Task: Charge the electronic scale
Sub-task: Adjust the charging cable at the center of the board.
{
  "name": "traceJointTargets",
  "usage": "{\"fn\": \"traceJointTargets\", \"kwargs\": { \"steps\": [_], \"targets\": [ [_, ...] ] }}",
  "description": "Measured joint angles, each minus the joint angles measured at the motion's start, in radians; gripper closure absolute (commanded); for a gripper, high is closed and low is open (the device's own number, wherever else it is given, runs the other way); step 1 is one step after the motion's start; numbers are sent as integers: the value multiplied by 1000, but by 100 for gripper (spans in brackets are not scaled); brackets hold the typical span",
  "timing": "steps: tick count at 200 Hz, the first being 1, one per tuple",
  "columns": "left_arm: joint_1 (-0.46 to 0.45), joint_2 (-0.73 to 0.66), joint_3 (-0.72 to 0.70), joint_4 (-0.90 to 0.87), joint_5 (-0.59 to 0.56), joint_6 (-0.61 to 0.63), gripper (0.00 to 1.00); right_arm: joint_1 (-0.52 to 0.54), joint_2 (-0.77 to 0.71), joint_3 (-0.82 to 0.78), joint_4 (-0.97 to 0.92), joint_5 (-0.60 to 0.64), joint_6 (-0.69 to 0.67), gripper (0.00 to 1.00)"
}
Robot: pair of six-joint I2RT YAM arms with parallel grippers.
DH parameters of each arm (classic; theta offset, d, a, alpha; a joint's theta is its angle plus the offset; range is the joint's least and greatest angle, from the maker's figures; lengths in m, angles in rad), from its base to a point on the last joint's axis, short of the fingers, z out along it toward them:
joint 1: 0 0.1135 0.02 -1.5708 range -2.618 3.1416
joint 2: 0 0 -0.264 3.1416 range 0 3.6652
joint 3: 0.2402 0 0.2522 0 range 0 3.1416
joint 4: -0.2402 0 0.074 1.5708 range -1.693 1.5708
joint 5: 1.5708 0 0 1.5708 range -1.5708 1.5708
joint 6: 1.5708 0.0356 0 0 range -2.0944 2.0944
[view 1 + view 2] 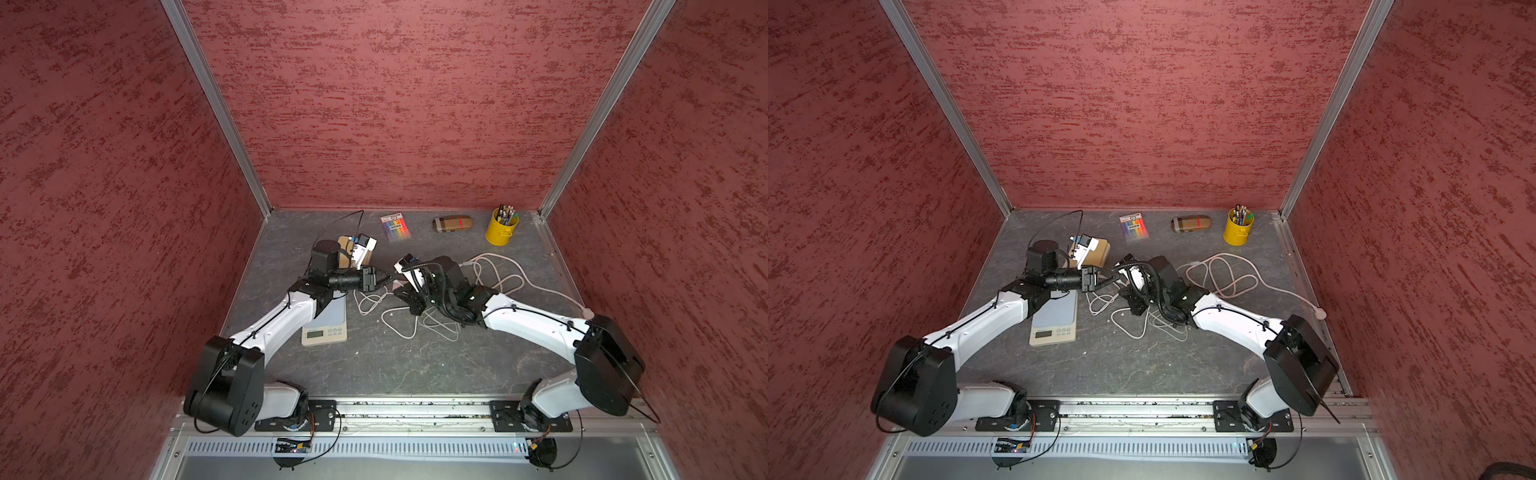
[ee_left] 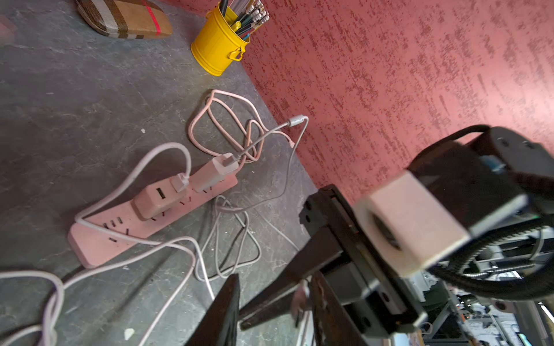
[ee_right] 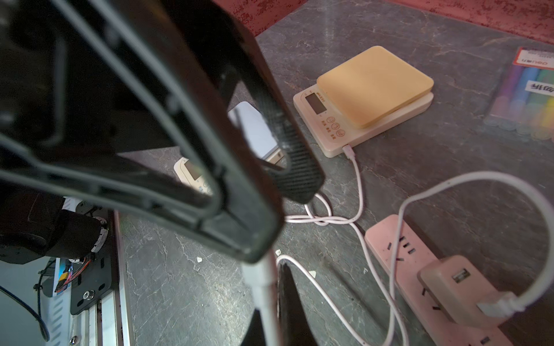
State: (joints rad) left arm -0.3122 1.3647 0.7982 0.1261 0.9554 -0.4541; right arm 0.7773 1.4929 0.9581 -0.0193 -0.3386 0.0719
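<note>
The left gripper's fingers are on either side of the plug's end, so the left gripper should close and pinch the plug's end (image 2: 300, 296) before the right gripper opens.
Two electronic scales lie on the table. The blue-grey-topped one (image 1: 328, 322) sits under my left forearm. The tan-topped one (image 3: 374, 84) stands behind it with a white cable plugged into its side (image 3: 348, 149). My right gripper (image 3: 271, 278) is shut on a white cable plug (image 3: 263, 287), held above the table between the two arms. My left gripper (image 2: 275, 275) meets it tip to tip. Its jaws stand apart around my right gripper's fingertips, and the plug (image 2: 299, 296) lies against one left finger (image 2: 326, 311). In a top view both grippers (image 1: 392, 282) meet mid-table.
A pink power strip (image 2: 144, 224) with two adapters lies beside the grippers. Loose cable loops (image 1: 498, 274) spread around it. A yellow pencil bucket (image 1: 501, 226), a plaid case (image 1: 452, 223) and a marker pack (image 1: 395, 226) line the back wall.
</note>
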Motion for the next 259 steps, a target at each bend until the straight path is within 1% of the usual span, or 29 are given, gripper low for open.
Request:
{"fn": "traceJointTargets", "kwargs": {
  "steps": [8,20,58,61,70,74,82,96,104,121,132,157,167,180,190,199,210,216,228,238,246,259],
  "targets": [
    [2,16,0,19,8,-21,89,0,0,0,-1,0,1,100],
    [2,25,0,43,19,-48,100,0,0,-2,-4,2,2,100],
    [11,23,6,75,55,-82,100,0,-1,-8,-3,5,14,100],
    [12,23,6,74,56,-85,96,0,-1,-8,-2,5,16,100],
    [16,23,6,74,60,-91,76,0,-1,-8,4,5,23,100],
    [18,21,6,73,60,-88,71,0,-1,-8,8,5,26,100],
    [21,17,6,72,59,-93,67,0,-1,-8,13,5,30,100],
    [27,5,6,66,60,-100,66,0,-1,-8,24,4,38,100],
    [30,-2,6,65,60,-100,68,0,-1,-8,31,4,44,100],
    [32,-8,6,65,65,-109,78,0,-1,-8,43,2,50,100],
    [32,-8,6,66,70,-112,82,0,-1,-8,47,2,53,100],
    [32,-8,6,75,86,-127,83,0,0,-8,53,1,55,100],
    [32,-4,6,78,93,-136,86,0,0,-8,53,1,56,100],
    [32,6,6,84,101,-143,87,0,0,-8,53,1,56,100],
    [32,16,6,85,107,-152,87,0,0,-8,53,1,58,100],
    [32,24,6,85,115,-159,84,0,0,-8,53,1,60,100],
    [32,30,6,86,122,-171,84,0,0,-8,52,1,62,100],
    [32,33,6,87,124,-172,88,0,0,-8,52,1,63,100],
    [33,36,6,90,130,-182,99,0,0,-8,52,1,67,100],
    [34,36,8,94,136,-182,100,0,2,-8,51,1,69,97],
    [37,36,9,95,138,-185,100,0,3,-8,56,1,70,92],
    [37,36,10,94,143,-186,100,0,4,-8,57,2,72,80]
  ]
}}
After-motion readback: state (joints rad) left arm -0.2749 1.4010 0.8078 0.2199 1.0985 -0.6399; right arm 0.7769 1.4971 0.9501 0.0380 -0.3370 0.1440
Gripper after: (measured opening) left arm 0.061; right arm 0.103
